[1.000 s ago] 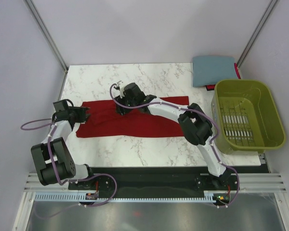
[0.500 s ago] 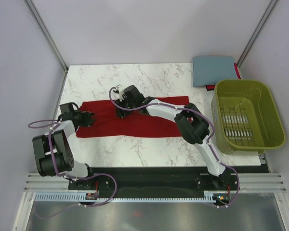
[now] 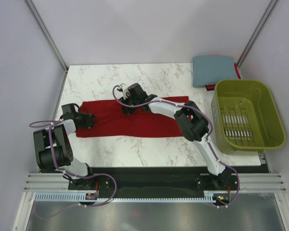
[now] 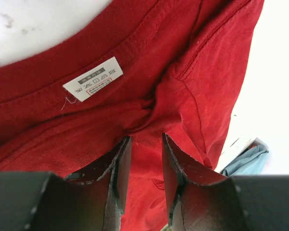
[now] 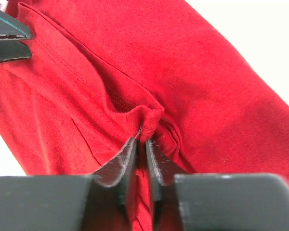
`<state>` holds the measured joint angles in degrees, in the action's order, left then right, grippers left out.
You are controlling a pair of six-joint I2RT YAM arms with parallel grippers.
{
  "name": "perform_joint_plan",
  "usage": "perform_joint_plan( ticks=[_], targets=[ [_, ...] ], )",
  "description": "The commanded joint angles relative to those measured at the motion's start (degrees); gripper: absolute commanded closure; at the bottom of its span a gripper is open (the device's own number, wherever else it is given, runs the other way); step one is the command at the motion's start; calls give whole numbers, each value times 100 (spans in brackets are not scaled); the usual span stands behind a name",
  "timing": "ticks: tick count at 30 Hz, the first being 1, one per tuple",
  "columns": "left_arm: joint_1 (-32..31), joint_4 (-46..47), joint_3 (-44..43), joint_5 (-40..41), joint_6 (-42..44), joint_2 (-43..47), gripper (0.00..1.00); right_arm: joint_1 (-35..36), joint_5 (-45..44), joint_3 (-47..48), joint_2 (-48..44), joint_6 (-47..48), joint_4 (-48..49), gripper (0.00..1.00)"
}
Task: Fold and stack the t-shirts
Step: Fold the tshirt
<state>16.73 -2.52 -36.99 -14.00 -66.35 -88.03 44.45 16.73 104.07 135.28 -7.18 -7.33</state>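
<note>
The dark red t-shirt will be pinched at its label end as my left gripper closes on the fold (image 3: 92, 122) (image 4: 145, 137) beside the white care label.
The dark red t-shirt (image 3: 135, 122) lies folded into a long strip across the marble table. My right gripper (image 3: 126, 109) is at its far edge near the middle, shut on a pinched-up ridge of the red cloth (image 5: 151, 115), which bunches between the right gripper's (image 5: 142, 137) fingertips. My left gripper (image 3: 90, 120) is at the shirt's left end, near the collar and its white care label (image 4: 93, 79). Its jaws (image 4: 146, 138) stand apart, tips down on the red cloth (image 4: 192, 72), which puckers just ahead of them. The slate blue-grey t-shirt (image 3: 213, 70) lies folded at the back right.
An olive-green slatted basket (image 3: 241, 83) stands at the table's right edge, just in front of the blue-grey shirt. Bare marble (image 3: 96, 77) shows behind and in front of the red strip. Grey walls close in on both sides.
My right gripper has closed on the red cloth at the far edge. The left gripper has slid right, onto the shirt's left end.
</note>
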Motion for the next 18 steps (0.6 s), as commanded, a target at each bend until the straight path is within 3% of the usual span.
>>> perform_joint_plan(
  ticks=[1,2,3,11,18],
  targets=[
    [-12,-29,-18,389,377,-162,60,-59,225,263,-2,138,109,76],
    [-12,-81,-88,407,420,-171,60,-59,243,280,-11,112,109,67],
    [-21,-142,-150,433,464,-145,60,-59,260,315,-11,94,92,64],
    [-12,-1354,-1256,582,1272,444,59,-68,-495,-9,-607,-668,-137,59],
    [32,-2261,-1337,1031,1467,998,59,-59,-1101,-1124,-1583,-1215,-163,50]
  ],
)
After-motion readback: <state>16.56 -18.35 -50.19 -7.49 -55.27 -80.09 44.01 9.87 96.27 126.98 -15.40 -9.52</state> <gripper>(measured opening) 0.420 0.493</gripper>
